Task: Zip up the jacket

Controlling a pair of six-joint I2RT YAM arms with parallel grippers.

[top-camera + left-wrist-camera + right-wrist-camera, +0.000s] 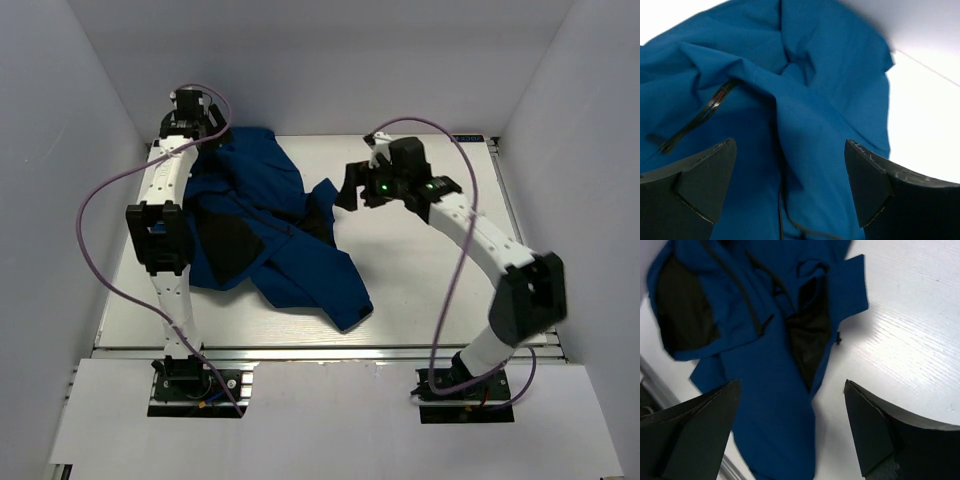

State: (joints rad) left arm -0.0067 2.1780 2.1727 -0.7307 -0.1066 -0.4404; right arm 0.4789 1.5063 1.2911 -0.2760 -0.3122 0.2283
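Next, my right gripper goes next to the jacket's raised blue flap (328, 191) (850, 292) beside the black lining and closes there.
The royal-blue jacket (265, 225) lies crumpled on the left half of the white table, with black lining showing and one sleeve trailing toward the front. My left gripper (205, 128) is open at the jacket's far left corner; in the left wrist view blue fabric (805, 100) with a dark zipper strip (715, 102) lies between and beyond the jaws, and I cannot tell whether they touch it. My right gripper (352, 190) is open and empty, held just right of the jacket. The right wrist view shows the jacket (765, 390), its black lining (807, 335) and a dark zipper line (747, 300).
White walls enclose the table (440, 290) on the left, back and right. The left arm (165, 235) runs along the jacket's left side. Purple cables loop from both arms. A metal rail runs along the table's front edge (330, 352).
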